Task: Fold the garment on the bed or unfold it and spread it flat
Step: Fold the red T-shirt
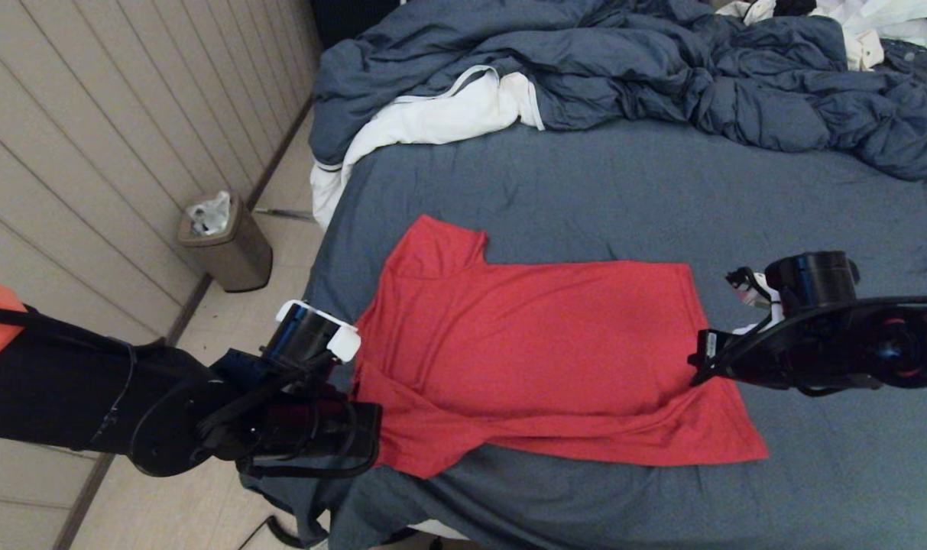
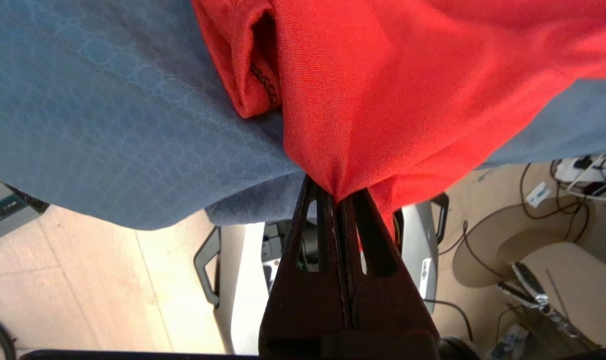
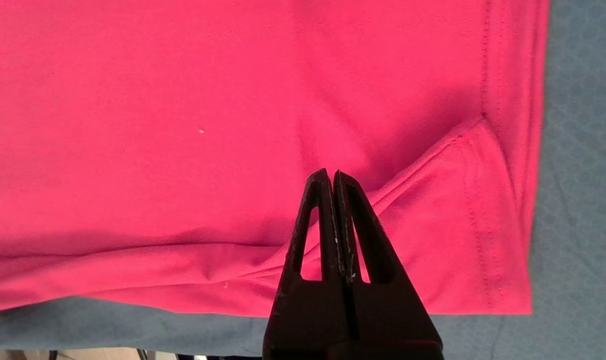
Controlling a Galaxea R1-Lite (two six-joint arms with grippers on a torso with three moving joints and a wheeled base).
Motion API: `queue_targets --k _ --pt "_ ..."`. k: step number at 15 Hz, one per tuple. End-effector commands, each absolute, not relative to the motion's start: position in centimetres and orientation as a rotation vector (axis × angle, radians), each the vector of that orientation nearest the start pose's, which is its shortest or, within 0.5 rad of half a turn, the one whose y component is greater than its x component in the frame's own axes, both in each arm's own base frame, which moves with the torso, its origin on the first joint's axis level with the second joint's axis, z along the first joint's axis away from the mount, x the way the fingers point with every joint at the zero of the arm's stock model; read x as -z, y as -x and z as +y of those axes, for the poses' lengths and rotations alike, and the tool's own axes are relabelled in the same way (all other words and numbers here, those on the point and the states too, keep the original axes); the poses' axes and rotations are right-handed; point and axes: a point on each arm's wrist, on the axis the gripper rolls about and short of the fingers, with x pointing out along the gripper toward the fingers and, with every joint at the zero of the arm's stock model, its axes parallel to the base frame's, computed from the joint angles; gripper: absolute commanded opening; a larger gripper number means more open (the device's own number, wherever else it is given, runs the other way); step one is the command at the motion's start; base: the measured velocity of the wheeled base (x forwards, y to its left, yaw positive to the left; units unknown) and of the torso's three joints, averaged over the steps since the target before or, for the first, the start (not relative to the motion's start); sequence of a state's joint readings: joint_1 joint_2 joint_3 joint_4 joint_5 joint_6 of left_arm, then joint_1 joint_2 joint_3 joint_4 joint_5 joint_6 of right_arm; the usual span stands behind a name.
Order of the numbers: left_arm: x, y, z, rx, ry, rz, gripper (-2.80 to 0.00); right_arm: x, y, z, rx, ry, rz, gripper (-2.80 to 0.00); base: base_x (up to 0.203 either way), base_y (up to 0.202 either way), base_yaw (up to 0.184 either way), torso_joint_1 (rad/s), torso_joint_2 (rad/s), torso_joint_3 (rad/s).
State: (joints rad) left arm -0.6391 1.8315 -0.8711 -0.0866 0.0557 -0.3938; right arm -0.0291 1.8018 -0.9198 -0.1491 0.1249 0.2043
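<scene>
The T-shirt at the bed's edge has just a bunched tip pinched in my left gripper, so that gripper should open and take the T-shirt's near shoulder farther [image 1: 411,432] in before folding.
The garment [image 1: 532,344], a red T-shirt with its plain side up, lies across the near part of the bed [image 1: 623,191], one sleeve pointing to the far left. My left gripper [image 1: 375,435] is at the shirt's near-left end by the bed's edge. In the left wrist view it [image 2: 336,192] is shut on a bunched tip of the red cloth [image 2: 382,75]. My right gripper [image 1: 696,370] is at the shirt's right hem, shut [image 3: 331,172], with its tips free over the shirt [image 3: 183,125] and a fold running beneath its fingers. A fold runs along the near edge between the two grippers.
A rumpled blue duvet [image 1: 662,69] is heaped along the far side, with a white cloth [image 1: 448,114] under its left end. A small bin [image 1: 226,244] stands on the floor by the wall to the left. Cables and gear [image 2: 532,280] lie on the floor below the bed's edge.
</scene>
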Motion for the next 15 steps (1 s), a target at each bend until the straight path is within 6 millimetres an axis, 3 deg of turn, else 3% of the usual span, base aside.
queue_targets --k 1,2,8,15 --pt "-10.4 -24.4 -18.2 0.367 0.046 0.944 -2.8 -13.5 -31.5 -0.6 -0.016 -0.253 0.743 -2.8 0.0 0.0 0.0 0.0 0.0 0.0" --pt "-10.3 -24.3 -18.2 0.375 0.031 0.947 0.0 -13.5 -31.5 -0.6 -0.017 -0.252 0.743 -2.8 0.0 0.0 0.0 0.0 0.0 0.0" --pt "-10.8 -23.7 -18.5 0.401 0.033 0.932 0.0 -13.4 -31.5 -0.6 -0.015 -0.251 0.745 -2.8 0.0 0.0 0.0 0.0 0.0 0.0" --pt "-9.5 -24.1 -19.2 0.424 0.028 0.982 0.0 -13.1 -31.6 -0.6 -0.014 -0.252 0.754 -2.8 0.0 0.0 0.0 0.0 0.0 0.0"
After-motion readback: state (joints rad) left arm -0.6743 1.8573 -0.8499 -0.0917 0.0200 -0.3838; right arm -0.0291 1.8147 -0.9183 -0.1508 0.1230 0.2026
